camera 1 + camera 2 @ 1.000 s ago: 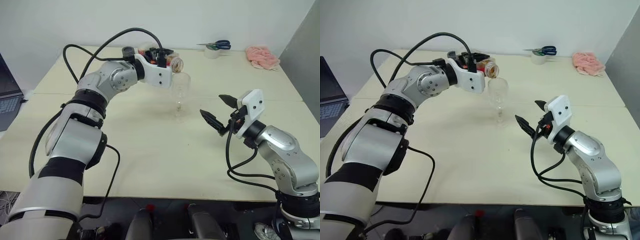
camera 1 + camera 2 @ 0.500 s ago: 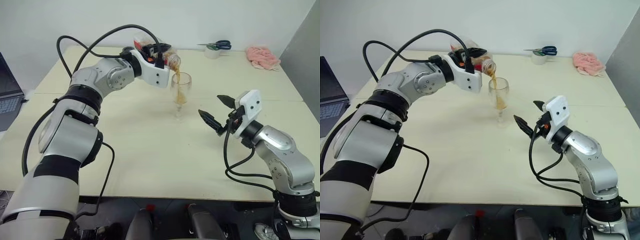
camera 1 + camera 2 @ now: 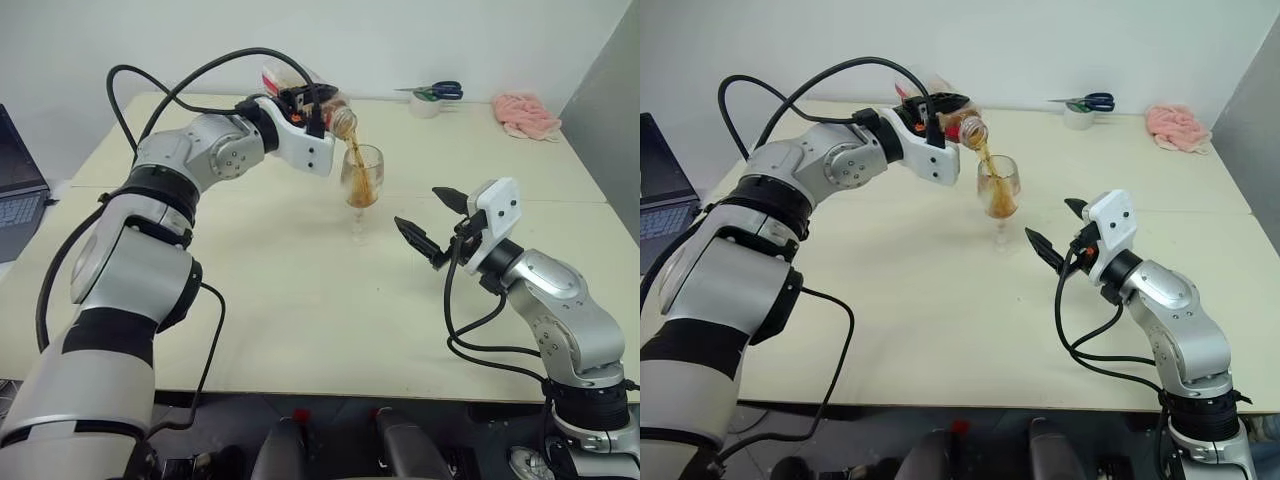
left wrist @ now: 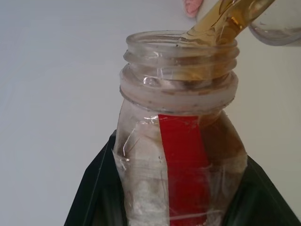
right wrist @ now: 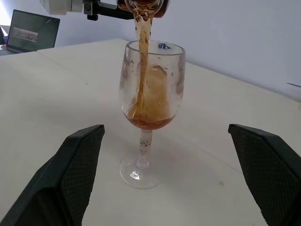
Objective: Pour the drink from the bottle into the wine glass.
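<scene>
Next, my left gripper puts the clear bottle upright on the bare table (image 3: 216, 210) between the wine glass and the laptop. The bottle is now tipped over the wine glass.
My left gripper (image 3: 310, 98) is shut on the clear bottle (image 4: 181, 155), which has a red label strip and no cap on its neck. The bottle (image 3: 325, 103) is tipped mouth-down over the wine glass (image 3: 361, 185), which stands upright mid-table. A stream of amber drink (image 5: 142, 56) falls from the bottle's mouth into the glass bowl, where liquid has pooled (image 5: 149, 120). My right gripper (image 3: 425, 222) hovers open to the right of the glass, apart from it, its fingers (image 5: 75, 165) spread either side of the glass in the right wrist view.
At the table's far edge lie scissors (image 3: 435, 91) on a white tape roll (image 3: 426, 105) and a pink cloth (image 3: 524, 113). A laptop (image 3: 15, 185) sits off the table's left side. A grey wall panel (image 3: 612, 110) rises at the right.
The left gripper has rolled the bottle further mouth-down. A stream of drink started, and the glass went from empty to partly filled. The right gripper has stayed in place.
</scene>
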Available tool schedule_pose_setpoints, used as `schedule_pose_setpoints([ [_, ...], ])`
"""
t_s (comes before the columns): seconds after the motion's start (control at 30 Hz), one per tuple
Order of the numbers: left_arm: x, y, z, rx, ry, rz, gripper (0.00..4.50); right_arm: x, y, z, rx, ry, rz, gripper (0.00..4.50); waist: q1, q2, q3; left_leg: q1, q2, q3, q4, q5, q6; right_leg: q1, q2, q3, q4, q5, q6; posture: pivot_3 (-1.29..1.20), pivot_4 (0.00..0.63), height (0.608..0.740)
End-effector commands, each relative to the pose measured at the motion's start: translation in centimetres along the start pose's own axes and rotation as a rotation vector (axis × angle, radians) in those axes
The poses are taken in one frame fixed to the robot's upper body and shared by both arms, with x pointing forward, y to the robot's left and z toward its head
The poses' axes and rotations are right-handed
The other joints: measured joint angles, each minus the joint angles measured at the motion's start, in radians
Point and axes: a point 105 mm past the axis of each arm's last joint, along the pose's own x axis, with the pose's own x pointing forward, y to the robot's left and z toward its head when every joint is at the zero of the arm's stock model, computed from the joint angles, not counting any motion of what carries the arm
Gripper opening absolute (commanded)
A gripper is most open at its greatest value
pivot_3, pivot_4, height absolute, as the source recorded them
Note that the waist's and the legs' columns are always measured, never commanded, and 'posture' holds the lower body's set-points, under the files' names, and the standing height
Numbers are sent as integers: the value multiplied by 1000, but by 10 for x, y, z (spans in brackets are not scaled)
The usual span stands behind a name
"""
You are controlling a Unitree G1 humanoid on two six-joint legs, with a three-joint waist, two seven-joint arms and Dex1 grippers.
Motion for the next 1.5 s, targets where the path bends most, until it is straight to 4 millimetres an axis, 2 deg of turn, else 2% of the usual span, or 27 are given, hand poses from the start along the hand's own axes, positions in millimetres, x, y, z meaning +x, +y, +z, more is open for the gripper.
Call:
schedule_pose_setpoints([
  [0.03,-1,25,-2,40,0,66,1779,-1,4,13,-11,-62,22,4500,0,0,0,0,0,0,0,0,0,0,0,0,0,0,0,0,150,740],
  [0.77,-2,26,-3,46,-1,64,1779,4,6,12,-13,-64,36,4500,-1,0,0,0,-1,0,0,0,0,0,-1,0,1,0,1,0,150,740],
  [0.9,0,30,-2,-29,-2,93,1779,5,6,13,-12,-68,37,4500,-1,0,0,0,-1,0,1,0,0,0,-1,0,1,0,1,0,150,740],
  [1.1,0,25,-4,-285,3,104,1779,7,6,19,-13,-85,51,4500,-2,0,0,0,-2,0,1,0,0,0,-2,0,2,0,1,0,150,740],
  [1.2,-4,23,-10,-467,5,129,1779,8,5,21,-17,-89,67,4500,-5,0,0,1,-2,0,1,0,0,0,-2,0,2,0,1,0,150,740],
  [1.33,-18,15,-31,-800,39,202,1778,13,8,27,-28,-99,107,4500,-8,0,0,1,-2,0,1,0,1,0,-1,0,4,-1,1,0,150,740],
  [1.5,-54,-10,-75,-1272,167,432,1770,24,16,47,-67,-142,183,4500,-20,0,0,3,-1,0,2,1,1,0,-1,1,7,-1,1,0,150,740],
])
